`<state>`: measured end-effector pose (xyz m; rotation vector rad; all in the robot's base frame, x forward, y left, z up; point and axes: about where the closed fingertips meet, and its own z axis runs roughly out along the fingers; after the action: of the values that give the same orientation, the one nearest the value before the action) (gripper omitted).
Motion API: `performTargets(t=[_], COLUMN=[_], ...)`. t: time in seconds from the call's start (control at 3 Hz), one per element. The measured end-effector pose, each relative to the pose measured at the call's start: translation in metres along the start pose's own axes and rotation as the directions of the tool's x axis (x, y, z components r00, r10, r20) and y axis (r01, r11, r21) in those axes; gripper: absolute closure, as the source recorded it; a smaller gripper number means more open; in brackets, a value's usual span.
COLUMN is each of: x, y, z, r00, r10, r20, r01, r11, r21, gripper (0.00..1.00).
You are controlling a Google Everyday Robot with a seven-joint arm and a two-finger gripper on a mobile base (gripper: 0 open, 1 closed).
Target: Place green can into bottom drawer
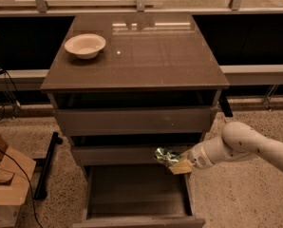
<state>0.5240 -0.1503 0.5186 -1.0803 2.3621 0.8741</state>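
The green can will go down from my gripper on the bottom drawer's bare inside (157,194), toward the side nearest my arm.
The green can (166,155) is a small shiny can held in my gripper (174,161), which reaches in from the right on a white arm. The gripper is shut on the can and holds it in front of the middle drawer, above the right rear part of the open bottom drawer (136,194). The bottom drawer is pulled out and its flat floor is bare.
A cream bowl (85,45) sits on the cabinet top (146,51) at the back left. The two upper drawers (132,120) are shut. A cardboard box (6,186) and cables lie on the floor at left.
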Motion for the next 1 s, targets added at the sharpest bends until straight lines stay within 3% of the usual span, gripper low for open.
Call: performTargets(t=[0.33,0.67,1.0], x=[0.008,0.034,0.070], y=[0.002,-0.010,-0.028], z=[0.027,0.075,0.124], r00=[0.999,0.993,0.987], r10=[-0.013,0.014,0.097], r20=[-0.053,-0.120,-0.125], r01=[0.012,-0.016,-0.101], r11=[0.9999,0.9997,0.9945], r21=[-0.006,-0.017,-0.027], gripper=[1.00,1.00,1.00])
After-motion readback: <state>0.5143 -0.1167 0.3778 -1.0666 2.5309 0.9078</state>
